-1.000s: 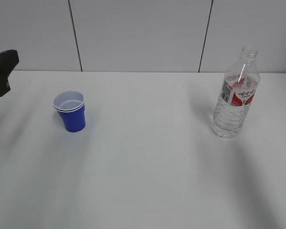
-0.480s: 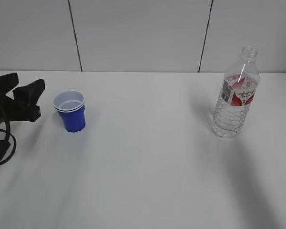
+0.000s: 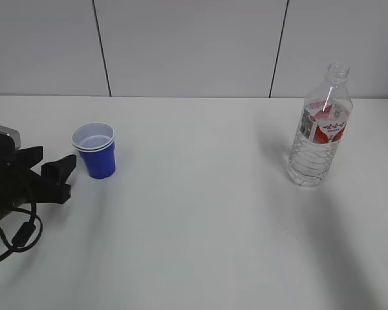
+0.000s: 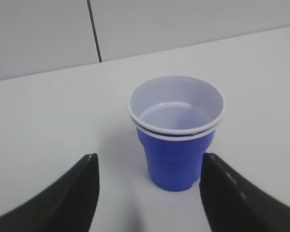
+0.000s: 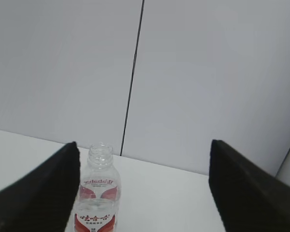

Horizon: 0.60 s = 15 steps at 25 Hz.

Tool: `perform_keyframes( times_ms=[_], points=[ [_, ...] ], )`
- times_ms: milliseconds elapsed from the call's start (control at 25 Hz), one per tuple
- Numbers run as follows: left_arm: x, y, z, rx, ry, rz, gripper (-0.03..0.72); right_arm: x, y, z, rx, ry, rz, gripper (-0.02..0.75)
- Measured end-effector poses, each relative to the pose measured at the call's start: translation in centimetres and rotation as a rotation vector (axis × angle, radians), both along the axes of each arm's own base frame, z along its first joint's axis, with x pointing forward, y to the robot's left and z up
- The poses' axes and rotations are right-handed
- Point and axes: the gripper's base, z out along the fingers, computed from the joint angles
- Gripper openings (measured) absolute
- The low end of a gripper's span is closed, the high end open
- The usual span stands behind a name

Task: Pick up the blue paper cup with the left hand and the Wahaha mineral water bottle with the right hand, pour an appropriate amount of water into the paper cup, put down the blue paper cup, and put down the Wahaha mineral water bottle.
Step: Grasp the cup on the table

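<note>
The blue paper cup should be gripped by my left gripper around the middle of the cup's body (image 3: pixel 99 161) (image 4: pixel 177 162), below the cup's double rim.
The blue paper cup (image 3: pixel 97 157) stands upright on the left of the white table, with a white inside and a double rim. My left gripper (image 3: pixel 58 157) is open just left of it, apart from it. In the left wrist view the cup (image 4: pixel 176 147) stands just ahead of the open gripper (image 4: pixel 149 166), a little right of centre. The Wahaha mineral water bottle (image 3: pixel 319 132) stands upright, capless and empty at the right, with a clear ribbed body. In the right wrist view the open right gripper (image 5: pixel 145 145) is short of the bottle (image 5: pixel 97 200), which sits by the left finger.
The white table (image 3: pixel 200 213) meets a grey panelled wall (image 3: pixel 194 45) behind. A loose black cable (image 3: pixel 22 236) hangs from the left arm at the left edge. The right arm is out of the exterior view.
The left arm has come in from the left edge and moved right and forward, down to cup height beside the cup. The cup and the bottle have not moved.
</note>
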Motion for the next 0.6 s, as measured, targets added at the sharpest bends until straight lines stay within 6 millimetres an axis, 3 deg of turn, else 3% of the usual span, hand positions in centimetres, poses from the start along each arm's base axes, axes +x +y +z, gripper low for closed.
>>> perform_keyframes(
  times_ms=[40,80,200,240,280,400,600],
  points=[
    [-0.01,0.00,-0.12,0.001,0.004,0.000,0.508,0.00,0.00,0.00,0.002,0.000,0.000,0.607],
    [-0.01,0.00,-0.19,0.001,0.007,0.000,0.522,0.00,0.00,0.02,0.005,-0.002,0.000,0.673],
    [0.08,-0.02,-0.12,0.000,0.001,0.000,0.594,0.00,0.00,0.01,0.018,0.000,0.000,0.617],
    [0.14,-0.04,-0.08,-0.001,-0.001,0.000,0.617,0.00,0.00,0.01,0.027,0.000,-0.001,0.711],
    [0.27,-0.07,-0.01,-0.004,-0.005,0.001,0.642,0.00,0.00,0.01,0.027,0.000,-0.001,0.713],
    [0.56,-0.16,0.10,-0.006,-0.014,0.001,0.666,0.00,0.00,0.02,0.034,0.000,-0.001,0.618],
    [0.60,-0.40,-0.60,0.003,0.003,-0.026,0.639,0.00,0.00,0.02,0.038,0.000,-0.001,0.611]
  ],
)
